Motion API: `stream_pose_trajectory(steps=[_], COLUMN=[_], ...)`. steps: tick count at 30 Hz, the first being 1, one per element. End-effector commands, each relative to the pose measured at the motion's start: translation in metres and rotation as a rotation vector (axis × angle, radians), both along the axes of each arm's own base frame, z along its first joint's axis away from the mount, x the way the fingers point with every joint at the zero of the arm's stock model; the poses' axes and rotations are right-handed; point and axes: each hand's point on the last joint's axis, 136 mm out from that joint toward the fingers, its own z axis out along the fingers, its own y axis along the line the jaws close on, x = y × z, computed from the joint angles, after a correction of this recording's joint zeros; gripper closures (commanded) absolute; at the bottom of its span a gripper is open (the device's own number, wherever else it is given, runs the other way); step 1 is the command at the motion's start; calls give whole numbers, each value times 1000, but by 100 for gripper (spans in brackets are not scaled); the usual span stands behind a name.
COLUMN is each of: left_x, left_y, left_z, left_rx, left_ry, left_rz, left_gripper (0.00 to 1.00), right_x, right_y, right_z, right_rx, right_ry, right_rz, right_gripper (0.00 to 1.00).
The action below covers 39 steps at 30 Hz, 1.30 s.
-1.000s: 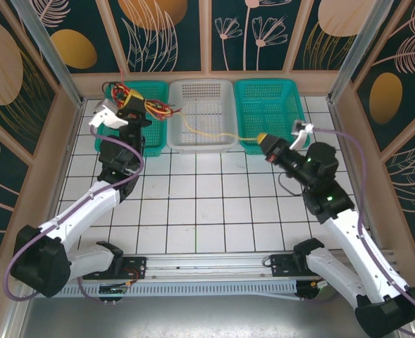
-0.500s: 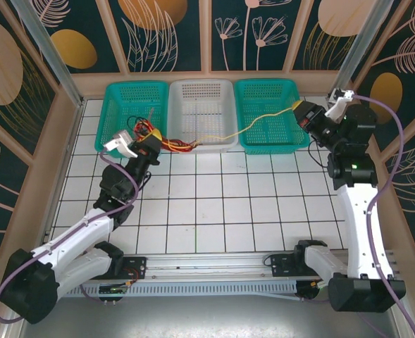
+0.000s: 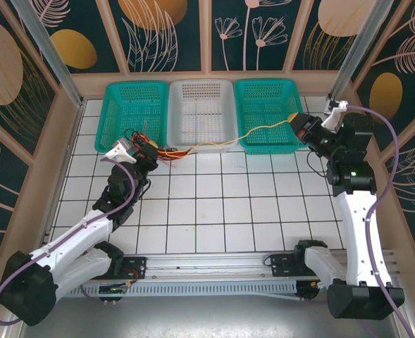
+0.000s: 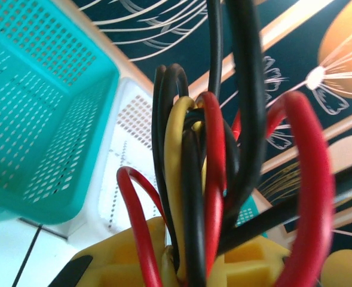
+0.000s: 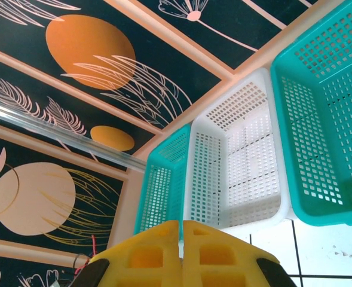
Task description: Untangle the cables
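The bunch, now held up in the air, will be let go by my left gripper on the open tiles [image 3: 180, 189] in front of the white basket's nearer corner.
The cables [image 3: 166, 151] are a tangled bunch of thin red, black and yellow wires held up in the air just in front of the left teal basket [image 3: 137, 86]. My left gripper [image 3: 147, 149] is shut on this bunch. In the left wrist view, loops of the cables [image 4: 205, 179] rise from between the yellow fingers of my left gripper [image 4: 187, 266]. One yellow cable [image 3: 256, 130] runs from the bunch across the basket fronts to my right gripper [image 3: 296, 125], which is shut on its end. The right gripper [image 5: 181, 242] shows its yellow pads pressed together; the wire between them is hidden.
Three baskets stand in a row at the back: the left teal one, a white one [image 3: 201, 82] and a right teal one [image 3: 267, 82]. The right wrist view looks at the white basket [image 5: 247, 155] and the teal ones [image 5: 161, 185]. Patterned walls enclose the tiled floor [image 3: 214, 204].
My left gripper has lowered the cable bunch from high above the left teal basket toward the near side. My right gripper has moved a little to the right, still holding the yellow cable out across the baskets.
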Motion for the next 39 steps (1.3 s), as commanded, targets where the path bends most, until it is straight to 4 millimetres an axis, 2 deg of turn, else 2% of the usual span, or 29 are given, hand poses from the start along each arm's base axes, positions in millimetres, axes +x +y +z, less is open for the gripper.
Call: stream_pose_trajectory(steps=[1,5,7,11,13,16,20,25,31,36,37,39], left_x=[-2,-3,1,3,0,-5,-9,-15,-18,-20,-20,-21], left_y=[41,49,43,27,22,20,9,-18,-48,-58,-57,-54], left_z=[-29,-23,-25,-41,-47,-51,-58,-74,-88,-104,-106,-108], left_rx=[42,48,82,86,105,108,98,-25,-136,-169,-163,-154], left_ry=[127,128,130,159,167,158,166,172,197,222,228,237], left_rz=[212,261,232,152,127,105,46,-79,-196,-211,-207,-190], left_gripper=[100,100,100,100,100,100,100,100,100,100,97,69], right_x=[-2,-16,-23,-25,-19,-3,18,32,33,31,31,31], right_y=[-15,11,13,-3,-14,-25,-28,-33,-33,-35,-37,-41], right_z=[39,24,31,63,80,95,102,88,52,35,35,40], right_rx=[16,7,-9,-52,-70,-66,-49,-72,-89,-105,-115,-142], right_ry=[-139,-127,-143,-179,-185,-177,-168,-132,-69,-42,-41,-49], right_rz=[-76,-6,-15,-99,-145,-176,-186,-213,-204,-214,-224,-245], right_gripper=[100,100,100,100,100,100,100,100,100,100,100,100])
